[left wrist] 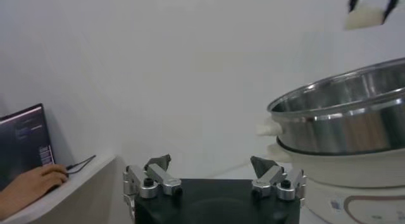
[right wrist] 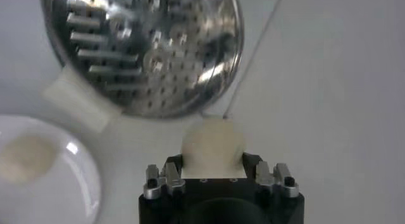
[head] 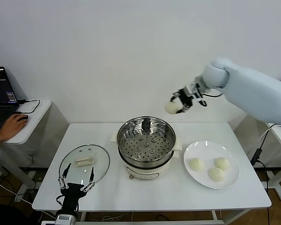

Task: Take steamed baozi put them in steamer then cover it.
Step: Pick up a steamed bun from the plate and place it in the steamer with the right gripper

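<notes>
Next, I set the baozi down with my right gripper on the steamer's perforated tray (head: pixel 146 131) (right wrist: pixel 188 64), near the back side of the steamer.
My right gripper (head: pixel 179 103) is shut on a cream-white baozi (head: pixel 172 108), held in the air above and behind the right side of the steamer (head: pixel 122 136). In the right wrist view the baozi (right wrist: pixel 212 142) sits between the fingers, with the steamer's perforated tray (right wrist: pixel 145 48) below it and holding nothing. Three more baozi (head: pixel 216 174) lie on the white plate (head: pixel 203 149) to the steamer's right. The glass cover (head: pixel 96 157) lies flat on the table at front left. My left gripper (head: pixel 77 180) stands open just in front of it, holding nothing.
A side table at far left carries a laptop (head: pixel 0 98) and a person's hand (head: pixel 11 125) on a mouse. Another white table edge (head: pixel 278 133) stands at far right. The left wrist view shows the steamer's steel wall (left wrist: pixel 345 111) close by.
</notes>
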### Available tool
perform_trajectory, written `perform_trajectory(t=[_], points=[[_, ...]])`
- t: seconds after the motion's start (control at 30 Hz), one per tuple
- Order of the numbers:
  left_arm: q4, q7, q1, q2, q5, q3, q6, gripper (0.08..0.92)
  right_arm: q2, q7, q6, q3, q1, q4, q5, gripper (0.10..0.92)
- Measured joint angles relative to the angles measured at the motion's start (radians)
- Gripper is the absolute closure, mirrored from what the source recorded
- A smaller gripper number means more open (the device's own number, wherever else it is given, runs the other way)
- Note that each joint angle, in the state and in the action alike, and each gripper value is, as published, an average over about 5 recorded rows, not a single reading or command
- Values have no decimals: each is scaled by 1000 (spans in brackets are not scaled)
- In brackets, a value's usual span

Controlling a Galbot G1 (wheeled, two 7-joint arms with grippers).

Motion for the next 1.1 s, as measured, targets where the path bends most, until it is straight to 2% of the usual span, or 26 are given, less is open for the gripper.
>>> perform_trajectory(t=[0.3, 0.93, 1.1], points=[[0, -9, -4, -4, -15, -20, 0, 177, 143, 24, 126, -66, -13, -51, -45, 423], [2, -17, -5, -12, -24, -35, -2, 177, 281, 111, 378, -75, -149, -214, -349, 414], [0, -17, -4, -13, -25, -34, -3, 177, 307, 140, 421, -58, -177, -254, -419, 355]])
